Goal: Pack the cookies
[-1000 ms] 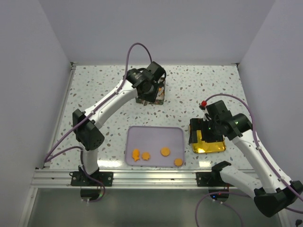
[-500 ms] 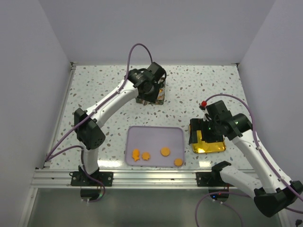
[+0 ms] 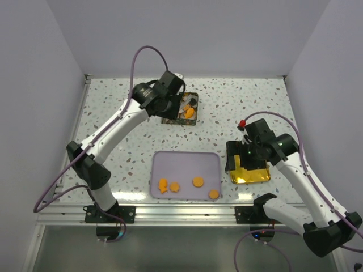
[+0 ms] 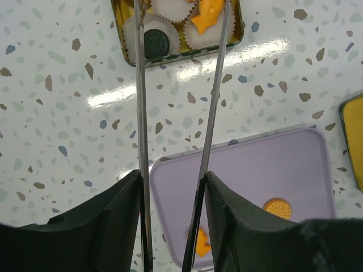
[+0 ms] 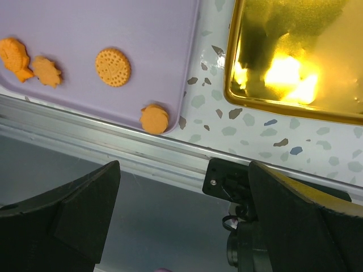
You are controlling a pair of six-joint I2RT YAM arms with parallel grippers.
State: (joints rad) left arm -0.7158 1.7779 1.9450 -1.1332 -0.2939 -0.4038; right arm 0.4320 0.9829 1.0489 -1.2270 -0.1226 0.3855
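The tin needs its lid, so my right gripper will next go to the gold lid's edge [image 3: 229,171] [image 5: 232,54] beside the purple tray and close there.
Several orange cookies [image 3: 197,181] lie on the purple tray [image 3: 184,161]; in the right wrist view a round one [image 5: 113,67] and a fish shape [image 5: 12,55] show. The gold tin [image 3: 194,96] holds white paper cups with a black cookie [image 4: 153,42] and an orange fish cookie [image 4: 207,12]. My left gripper [image 3: 170,101] [image 4: 172,181] is shut on long metal tweezers [image 4: 140,113]. Their blades stand apart and reach toward the tin, with nothing between them. My right gripper [image 3: 247,161] [image 5: 184,164] hangs open and empty near the table's front edge.
A shiny gold lid [image 3: 249,174] [image 5: 295,56] lies right of the tray, under the right arm. The aluminium rail [image 5: 170,153] runs along the table's near edge. White walls close in the speckled table [image 3: 113,113] on three sides.
The left arm has drawn back to the left off the tin, which now shows its cups and cookies. The tweezer blades have spread apart. The right arm has not moved.
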